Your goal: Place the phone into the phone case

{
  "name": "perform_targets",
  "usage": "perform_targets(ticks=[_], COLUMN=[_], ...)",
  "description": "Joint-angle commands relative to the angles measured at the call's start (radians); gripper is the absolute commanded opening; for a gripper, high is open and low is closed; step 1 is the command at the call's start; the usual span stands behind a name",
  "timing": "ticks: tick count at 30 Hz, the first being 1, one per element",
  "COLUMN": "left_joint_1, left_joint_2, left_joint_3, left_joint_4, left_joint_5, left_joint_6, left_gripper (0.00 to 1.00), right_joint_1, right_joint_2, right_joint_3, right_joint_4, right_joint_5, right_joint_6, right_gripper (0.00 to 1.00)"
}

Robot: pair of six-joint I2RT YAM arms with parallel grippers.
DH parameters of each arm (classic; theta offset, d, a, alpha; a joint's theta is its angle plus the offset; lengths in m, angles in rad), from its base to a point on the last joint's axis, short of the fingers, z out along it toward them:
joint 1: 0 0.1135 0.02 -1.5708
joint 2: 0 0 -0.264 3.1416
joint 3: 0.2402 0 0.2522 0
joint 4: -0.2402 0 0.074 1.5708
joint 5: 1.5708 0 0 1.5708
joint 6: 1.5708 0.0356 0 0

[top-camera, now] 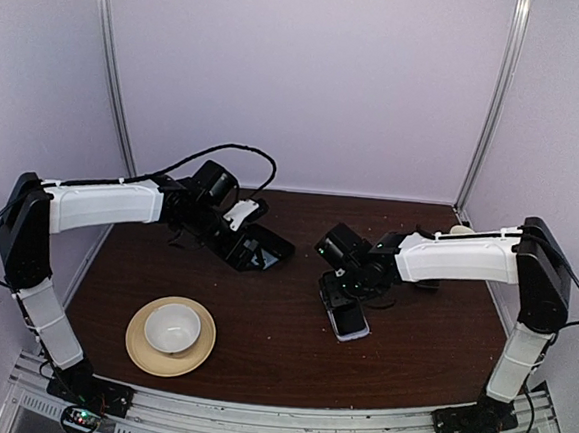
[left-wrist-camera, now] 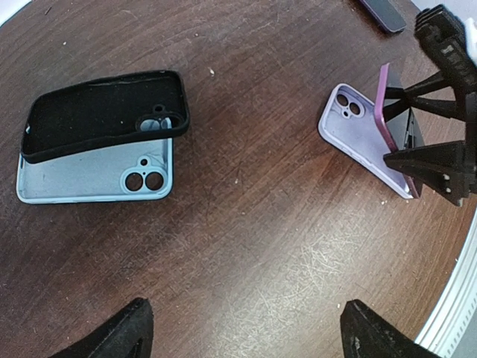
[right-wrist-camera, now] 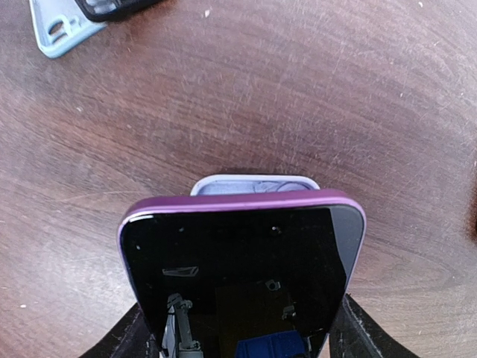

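Observation:
The phone, now held tilted over a lavender shell, will be laid down flat by my right gripper on the pale lavender shell with the camera holes [top-camera: 344, 312] [right-wrist-camera: 253, 283].
The phone [right-wrist-camera: 238, 261] has a glossy dark screen and a purple rim. My right gripper [right-wrist-camera: 242, 339] is shut on its sides and holds it tilted, its lower edge over a pale lavender shell [right-wrist-camera: 253, 183] with two camera holes [left-wrist-camera: 350, 123]. In the top view this gripper [top-camera: 349, 289] is right of centre. The phone case [left-wrist-camera: 104, 112] is a black shell lying askew over a light-blue shell [left-wrist-camera: 89, 179], at the left of the left wrist view. My left gripper [left-wrist-camera: 246, 332] is open and empty over bare table, beside the case [top-camera: 259, 250].
A white bowl on a tan plate [top-camera: 139, 350] stands at the near left. A dark slab with a grey edge [left-wrist-camera: 384, 11] lies at the top of the left wrist view. A black cable [top-camera: 224, 151] loops behind the left arm. Walls close three sides.

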Motion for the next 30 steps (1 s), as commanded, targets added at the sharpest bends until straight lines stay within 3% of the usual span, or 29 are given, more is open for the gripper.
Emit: perform_targets(ticks=[1,30], left_joint_1=[-0.001,-0.001], left_joint_2=[-0.002,-0.007], left_joint_3=[0.003,0.003], left_joint_4=[0.012,0.007], left_joint_5=[0.017,0.015], left_joint_6=[0.003,0.012], left_gripper=[0.91,0.92], right_joint_1=[0.003,0.003], right_joint_2=[0.035,0.038], right_joint_3=[0.023,-0.032], right_joint_4=[0.019,0.046], right_joint_5=[0.041,0.108], right_joint_6=[-0.026,0.029], right_gripper=[0.27,0.25])
